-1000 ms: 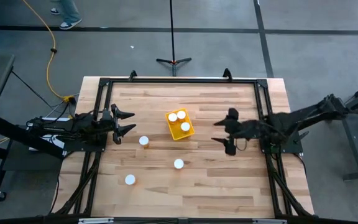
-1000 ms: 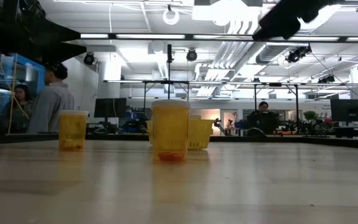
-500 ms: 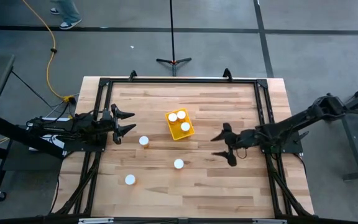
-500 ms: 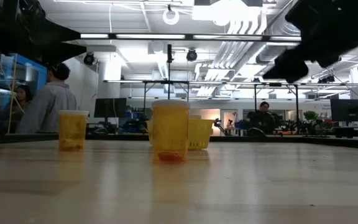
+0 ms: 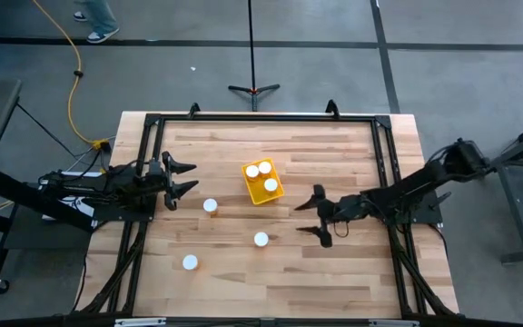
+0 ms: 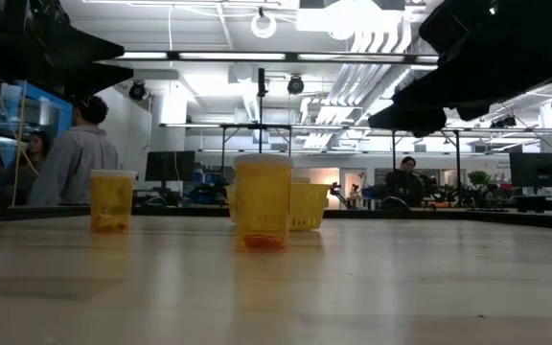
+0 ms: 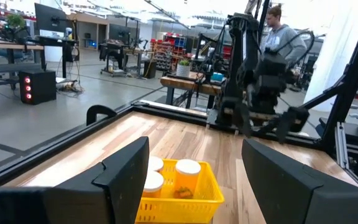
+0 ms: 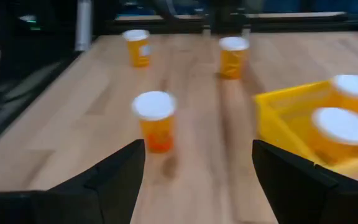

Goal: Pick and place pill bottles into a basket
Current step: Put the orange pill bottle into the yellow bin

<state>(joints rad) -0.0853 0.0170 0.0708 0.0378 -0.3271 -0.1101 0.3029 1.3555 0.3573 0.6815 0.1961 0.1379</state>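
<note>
Next, my right gripper goes to the middle pill bottle, nearest to it, and closes on the bottle's body (image 5: 261,242) (image 8: 158,132) just below the white cap.
The yellow basket (image 5: 263,183) stands mid-table with pill bottles (image 5: 270,185) standing in it; the left wrist view (image 7: 188,173) shows three white caps. Three more bottles stand upright on the wood: one (image 5: 261,240) near the middle, one (image 5: 210,206) left of the basket, one (image 5: 190,262) toward the near left. My right gripper (image 5: 309,219) is open and empty, right of the middle bottle (image 8: 154,122) and above the table. My left gripper (image 5: 192,178) is open and empty at the table's left, facing the basket (image 7: 179,193).
A black frame (image 5: 261,118) runs along the table's edges. The low view shows the nearest bottle (image 6: 263,201) in front of the basket (image 6: 307,205) and another bottle (image 6: 112,199) to the side. People (image 6: 77,153) stand in the room beyond the table.
My right gripper has gone toward the table's left and near edges and down, coming closer to the middle bottle. It stays open. The bottles and the basket have not moved.
</note>
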